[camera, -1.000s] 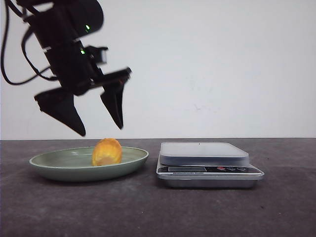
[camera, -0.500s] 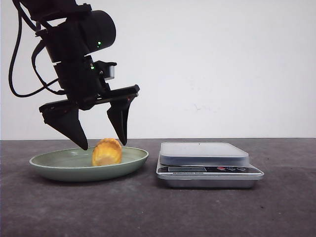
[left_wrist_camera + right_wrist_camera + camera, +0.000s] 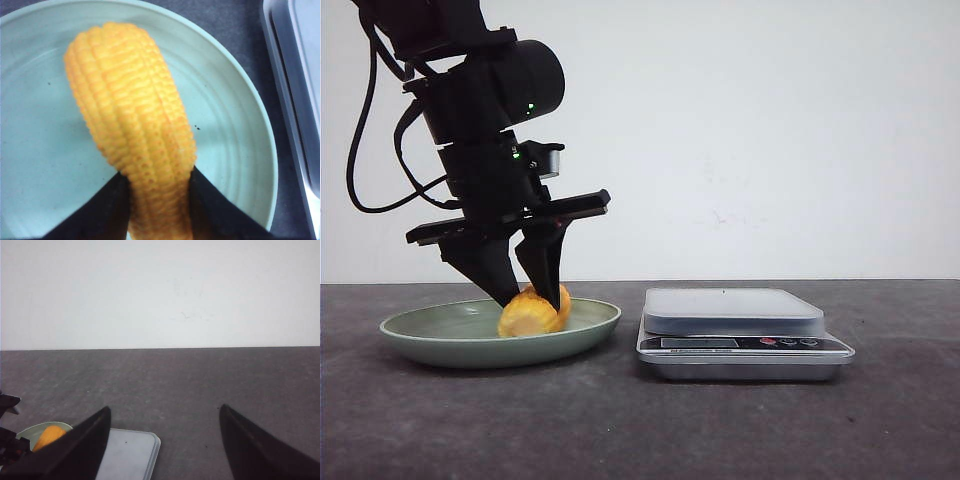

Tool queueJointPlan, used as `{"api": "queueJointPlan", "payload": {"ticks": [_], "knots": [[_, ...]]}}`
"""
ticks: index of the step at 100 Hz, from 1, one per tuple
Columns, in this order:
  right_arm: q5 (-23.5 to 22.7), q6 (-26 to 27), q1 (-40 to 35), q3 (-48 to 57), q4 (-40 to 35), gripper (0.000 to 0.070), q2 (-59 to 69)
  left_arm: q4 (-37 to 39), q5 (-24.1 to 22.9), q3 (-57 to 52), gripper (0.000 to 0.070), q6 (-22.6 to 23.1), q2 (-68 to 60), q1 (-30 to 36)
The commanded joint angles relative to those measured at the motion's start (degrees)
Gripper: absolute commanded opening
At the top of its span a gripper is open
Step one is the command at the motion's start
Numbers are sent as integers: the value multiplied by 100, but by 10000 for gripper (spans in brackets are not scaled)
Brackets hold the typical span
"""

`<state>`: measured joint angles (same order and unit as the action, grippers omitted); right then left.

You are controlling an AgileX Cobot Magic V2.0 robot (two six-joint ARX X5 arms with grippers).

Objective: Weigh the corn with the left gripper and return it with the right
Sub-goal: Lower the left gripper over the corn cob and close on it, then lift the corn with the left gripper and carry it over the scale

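My left gripper will release the corn near the middle of the kitchen scale's white platform (image 3: 712,293), a little toward the plate.
The corn (image 3: 530,316), a yellow-orange ribbed cob piece, lies in the pale green plate (image 3: 420,335) at the left. My left gripper (image 3: 528,298) has come down onto it, and its two black fingers press on both sides of the corn. In the left wrist view the corn (image 3: 135,120) sits between the fingertips of the left gripper (image 3: 157,172), still resting on the plate (image 3: 240,140). My right gripper (image 3: 164,408) is open and empty, above the table, and is out of the front view. The corn also shows small in the right wrist view (image 3: 49,435).
A kitchen scale (image 3: 735,312) with a white platform stands just right of the plate; it also shows in the left wrist view (image 3: 295,75) and the right wrist view (image 3: 130,452). The dark table top runs to a white wall behind.
My left gripper came down from above the plate and its fingers closed in on the corn. The corn shifted slightly left and tilted in the plate.
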<state>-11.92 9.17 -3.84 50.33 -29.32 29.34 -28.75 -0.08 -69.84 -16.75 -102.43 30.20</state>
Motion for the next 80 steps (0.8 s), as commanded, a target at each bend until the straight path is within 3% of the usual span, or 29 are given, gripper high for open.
{"api": "queueJointPlan", "payload": {"ticks": [1, 11, 35, 52, 80], "knots": [[-2, -59, -22, 103, 46, 431, 24, -98, -15, -83, 10, 140, 70, 42], [-4, -61, -22, 103, 20, 431, 15, -221, 17, -83, 10, 238, 568, 44], [-7, -59, -22, 103, -35, 431, 15, -761, 603, -852, 10, 321, 1316, 516], [-9, -20, -22, 103, -87, 431, 11, -599, 682, -1534, 10, 647, 820, 1126], [-11, -9, -22, 103, -127, 431, 11, -723, 732, -2369, 10, 671, -592, 1360]]}}
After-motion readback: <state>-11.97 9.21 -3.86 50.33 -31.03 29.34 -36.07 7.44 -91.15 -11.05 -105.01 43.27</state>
